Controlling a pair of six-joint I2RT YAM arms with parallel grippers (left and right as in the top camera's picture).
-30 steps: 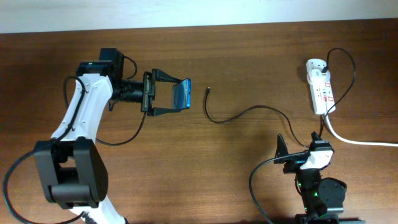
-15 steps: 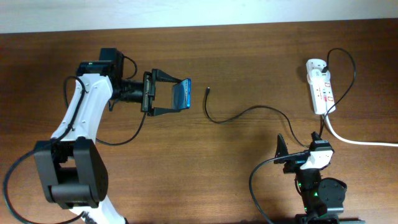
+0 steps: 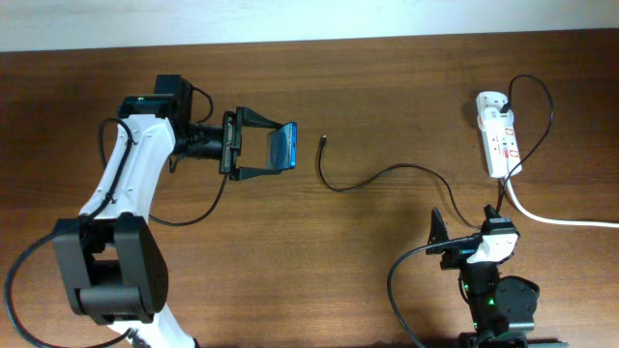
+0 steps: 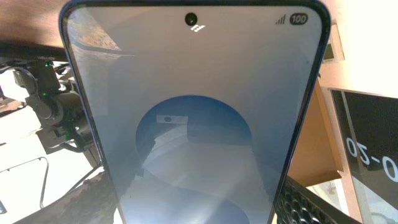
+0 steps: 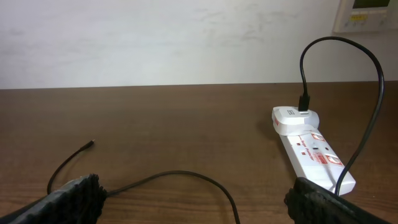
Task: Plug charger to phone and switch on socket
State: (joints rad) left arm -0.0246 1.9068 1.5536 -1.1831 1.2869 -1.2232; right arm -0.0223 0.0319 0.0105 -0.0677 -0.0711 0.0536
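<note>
I should take hold of the phone next with my right gripper, by its free side (image 3: pixel 292 146), the one that faces away from my left gripper.
My left gripper (image 3: pixel 276 148) is shut on the phone (image 3: pixel 282 147), holding it on edge above the table's left half. In the left wrist view the phone's blue screen (image 4: pixel 196 124) fills the frame. The charger, a thin black cable (image 3: pixel 387 174), lies on the table with its plug tip (image 3: pixel 323 141) just right of the phone, apart from it. It also shows in the right wrist view (image 5: pixel 180 176). The socket (image 3: pixel 498 133) is a white power strip at the far right, also in the right wrist view (image 5: pixel 311 149). My right gripper (image 3: pixel 466 224) is open and empty near the front edge.
A thick white power cord (image 3: pixel 551 217) runs from the socket to the right edge. The black cable loops above the socket's far end (image 3: pixel 537 92). The table is brown wood (image 3: pixel 387 87).
</note>
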